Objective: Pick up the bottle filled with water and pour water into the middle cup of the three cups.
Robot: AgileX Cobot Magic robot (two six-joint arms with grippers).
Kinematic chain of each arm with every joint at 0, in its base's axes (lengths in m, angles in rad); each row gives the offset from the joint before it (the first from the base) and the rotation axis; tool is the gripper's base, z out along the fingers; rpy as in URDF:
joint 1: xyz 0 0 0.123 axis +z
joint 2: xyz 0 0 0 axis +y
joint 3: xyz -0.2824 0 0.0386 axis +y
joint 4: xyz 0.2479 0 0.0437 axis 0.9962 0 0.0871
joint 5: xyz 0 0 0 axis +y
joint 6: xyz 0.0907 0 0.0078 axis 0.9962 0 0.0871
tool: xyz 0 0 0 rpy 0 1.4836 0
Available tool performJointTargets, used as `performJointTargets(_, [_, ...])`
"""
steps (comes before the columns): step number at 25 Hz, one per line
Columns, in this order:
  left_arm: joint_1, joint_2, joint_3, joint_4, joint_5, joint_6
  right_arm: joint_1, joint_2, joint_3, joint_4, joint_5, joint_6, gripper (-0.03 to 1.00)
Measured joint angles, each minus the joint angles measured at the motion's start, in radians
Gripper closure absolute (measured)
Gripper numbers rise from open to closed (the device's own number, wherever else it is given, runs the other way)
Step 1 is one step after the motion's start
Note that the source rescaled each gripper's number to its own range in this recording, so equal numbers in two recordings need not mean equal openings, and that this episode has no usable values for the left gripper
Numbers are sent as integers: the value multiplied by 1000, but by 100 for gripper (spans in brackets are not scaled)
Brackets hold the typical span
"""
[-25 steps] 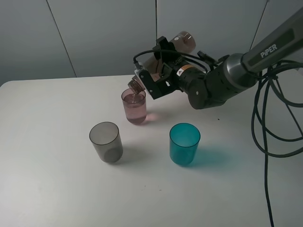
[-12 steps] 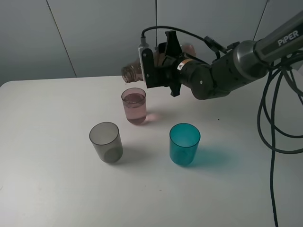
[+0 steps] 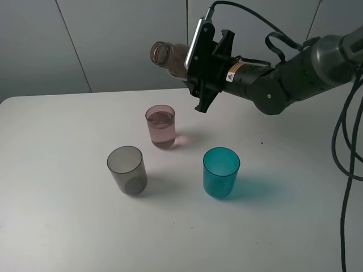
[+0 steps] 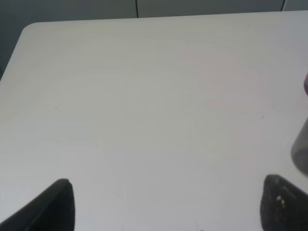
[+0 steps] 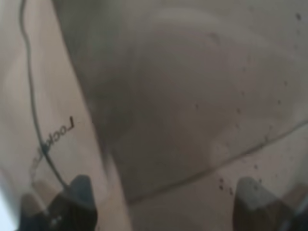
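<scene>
Next, my right gripper puts the smoky brown-grey bottle down upright on the bare white table (image 3: 226,124) behind the teal cup.
My right gripper (image 3: 199,67) is shut on the smoky brown-grey bottle (image 3: 169,56) and holds it high above the table, nearly level, with the open neck pointing left and slightly up. The bottle's wall fills the right wrist view (image 5: 168,96) between the fingertips (image 5: 79,195). The pink middle cup (image 3: 161,127) stands below and a little left of the gripper, with water in it. The smoky grey cup (image 3: 127,170) stands front left and the teal cup (image 3: 221,171) front right. My left gripper (image 4: 168,207) is open and empty over bare table; it does not show in the exterior high view.
The white table (image 3: 62,226) carries only the three cups. The right arm's cables (image 3: 346,147) hang at the right edge. The grey cup's side shows at the edge of the left wrist view (image 4: 302,144). A grey wall stands behind the table.
The right gripper has lifted the bottle up and away from the pink cup and turned its neck from pointing down into the cup to about level. The cups have not moved.
</scene>
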Motion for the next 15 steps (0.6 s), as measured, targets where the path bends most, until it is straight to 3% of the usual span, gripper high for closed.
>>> performJointTargets(3, [0,0,0,0,0,0,-60,-7,9,-212,-17,333,95])
performJointTargets(5, [0,0,0,0,0,0,-108,-7,9,-268,-39,566,95])
performJointTargets(7, [0,0,0,0,0,0,-159,-7,9,-280,-60,726,95])
performJointTargets(9, [0,0,0,0,0,0,-192,-7,9,-286,-65,812,95])
performJointTargets(15, [0,0,0,0,0,0,-246,71,9,-298,-148,913,95])
